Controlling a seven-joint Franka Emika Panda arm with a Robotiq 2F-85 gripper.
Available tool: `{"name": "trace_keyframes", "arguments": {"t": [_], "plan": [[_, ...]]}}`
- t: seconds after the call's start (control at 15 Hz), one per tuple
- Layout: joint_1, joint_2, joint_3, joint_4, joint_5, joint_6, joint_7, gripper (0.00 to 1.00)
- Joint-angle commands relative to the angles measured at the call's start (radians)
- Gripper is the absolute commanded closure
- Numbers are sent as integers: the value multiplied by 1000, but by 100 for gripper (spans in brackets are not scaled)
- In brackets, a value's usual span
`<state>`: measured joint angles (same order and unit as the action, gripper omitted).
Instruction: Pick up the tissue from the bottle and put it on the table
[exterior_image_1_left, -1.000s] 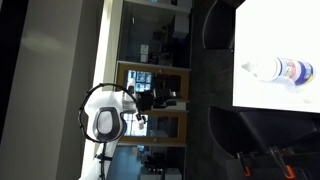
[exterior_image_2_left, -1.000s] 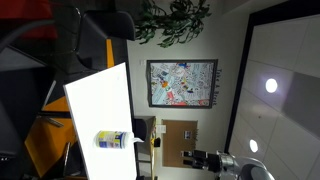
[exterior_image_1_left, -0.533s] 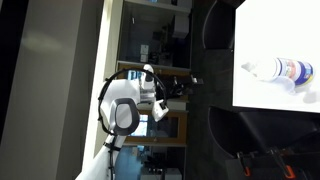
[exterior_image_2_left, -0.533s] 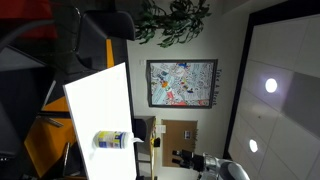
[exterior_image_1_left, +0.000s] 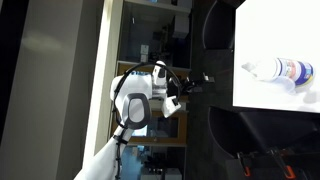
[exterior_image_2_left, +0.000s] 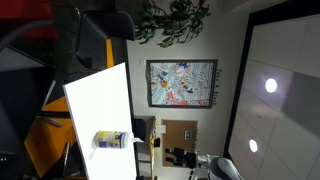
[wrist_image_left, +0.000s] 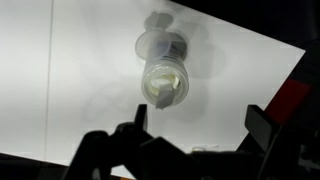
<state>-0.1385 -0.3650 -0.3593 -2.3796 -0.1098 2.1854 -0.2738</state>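
Observation:
The white tissue sticks out of the bottle's opening. My gripper should go to it next and close on its loose end (exterior_image_1_left: 245, 66) (wrist_image_left: 166, 99).
The clear bottle (exterior_image_1_left: 281, 70) with a blue and orange label stands upright on the white table (exterior_image_1_left: 265, 35). It also shows in an exterior view (exterior_image_2_left: 110, 140). In the wrist view I look at the bottle (wrist_image_left: 163, 60) end on. A small white crumpled tissue (wrist_image_left: 161, 93) sits at its top end. My gripper (wrist_image_left: 200, 125) is open and empty, its two dark fingers spread above the bottle and apart from it. In an exterior view the gripper (exterior_image_1_left: 203, 78) hangs in the air above the table and the bottle.
Dark chairs (exterior_image_1_left: 220, 25) stand beside the table. A framed picture (exterior_image_2_left: 181, 82) hangs on the wall and a plant (exterior_image_2_left: 172, 20) sits near it. An orange panel (exterior_image_2_left: 45, 140) lies beyond the table (exterior_image_2_left: 100, 105).
The arm has swung toward the table and the bottle, bringing the gripper closer to the table's top. The bottle and tissue have not moved.

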Motion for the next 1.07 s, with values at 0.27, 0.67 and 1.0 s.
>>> {"name": "trace_keyframes", "arguments": {"t": [0.27, 0.67, 1.0], "plan": [[-13, 128, -2, 27, 66, 126, -75, 0], [-36, 305, -1, 48, 167, 309, -171, 0], [-73, 414, 25, 82, 252, 357, -242, 0]]}}
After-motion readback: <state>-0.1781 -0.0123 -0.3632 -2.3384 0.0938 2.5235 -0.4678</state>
